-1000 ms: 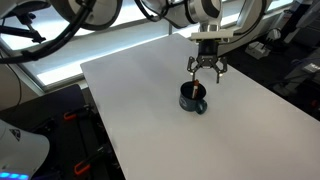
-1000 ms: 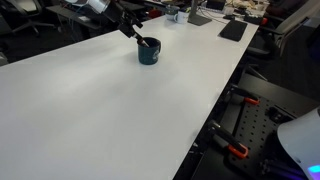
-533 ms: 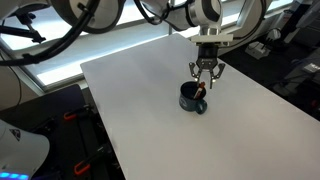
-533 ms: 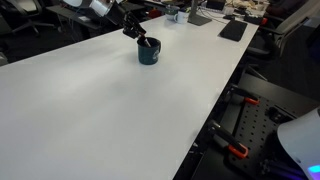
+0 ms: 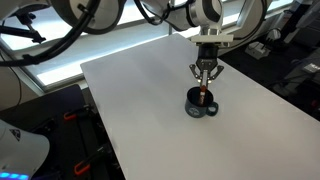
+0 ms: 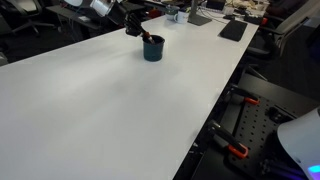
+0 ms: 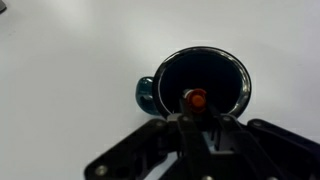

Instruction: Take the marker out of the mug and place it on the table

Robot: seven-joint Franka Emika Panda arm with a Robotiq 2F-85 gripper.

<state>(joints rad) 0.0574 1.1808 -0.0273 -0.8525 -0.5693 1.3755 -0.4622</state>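
Observation:
The marker's orange-red end sits shallow at the gripper's fingertips, so the robot should open and take the marker (image 5: 203, 92) deeper in its fingers before lifting it out.
The dark blue mug (image 5: 203, 105) stands upright on the white table (image 5: 140, 90), toward its far side in both exterior views (image 6: 153, 49). In the wrist view the mug (image 7: 222, 75) is seen from above, handle to the left. The marker (image 7: 195, 98) stands inside it with its orange-red end up, and a sliver of the marker (image 5: 204, 96) shows above the rim. My gripper (image 7: 196, 110) reaches over the mug (image 5: 205, 88) at a slant and is shut on the marker's upper part. In an exterior view the gripper (image 6: 144, 36) sits at the mug's rim.
A dark flat pad (image 6: 233, 30) and small items lie at the table's far end. Black stands with orange clamps (image 6: 235, 150) sit beside the table's edge. A window ledge and cables (image 5: 40, 40) run behind the table.
The jaws have gone from wide open to shut on the marker. The mug has shifted a little across the table under the gripper.

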